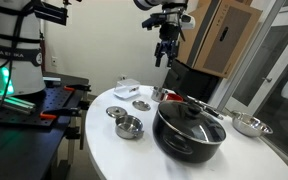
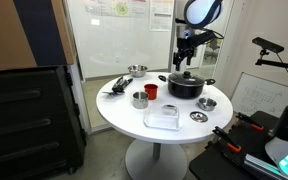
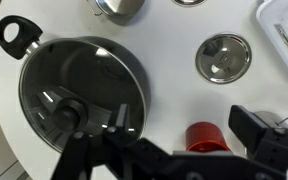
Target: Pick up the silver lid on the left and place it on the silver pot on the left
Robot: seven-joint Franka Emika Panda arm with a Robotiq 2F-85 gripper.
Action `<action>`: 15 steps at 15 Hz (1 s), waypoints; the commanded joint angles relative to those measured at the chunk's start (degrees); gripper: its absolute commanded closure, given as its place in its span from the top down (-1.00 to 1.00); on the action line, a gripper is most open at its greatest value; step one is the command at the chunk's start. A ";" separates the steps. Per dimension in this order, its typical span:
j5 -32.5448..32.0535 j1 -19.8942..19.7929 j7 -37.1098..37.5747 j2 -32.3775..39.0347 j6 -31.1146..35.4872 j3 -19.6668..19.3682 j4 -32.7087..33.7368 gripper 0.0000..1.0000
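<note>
One lid lies nearer the narrow silver pot and the red cup. Next, my gripper closes on that one, by the small silver lid's handle (image 1: 141,103) (image 3: 223,58).
The small silver lid (image 1: 142,104) lies flat on the white round table (image 1: 104,150), also seen in an exterior view (image 2: 198,116). The narrow silver pot (image 1: 160,94) stands next to a red cup (image 1: 169,98); it also shows in an exterior view (image 2: 140,99) and from above in the wrist view (image 3: 224,57). My gripper (image 1: 164,58) hangs high above the table, open and empty, over the red cup (image 3: 206,138) and the edge of the black pot. It also shows in an exterior view (image 2: 184,56) and in the wrist view (image 3: 184,125).
A large black pot with a glass lid (image 1: 189,128) fills the table's middle. A second small lid (image 1: 117,112) and a shiny wide steel pot (image 1: 130,127) lie near the silver lid. A shallow silver pan (image 1: 249,125) and a white container (image 2: 162,118) stand at the edges.
</note>
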 commanded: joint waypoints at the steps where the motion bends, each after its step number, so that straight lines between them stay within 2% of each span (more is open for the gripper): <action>1: 2.08 0.62 1.09 0.69 1.88 -0.25 -1.14 1.00; 7: 18.12 1.96 -0.04 5.06 15.25 0.12 -7.02 1.00; 12: 25.67 3.15 -0.84 9.79 23.46 1.43 -10.13 1.00; 15: 26.86 3.31 -0.61 12.38 26.45 1.76 -10.45 1.00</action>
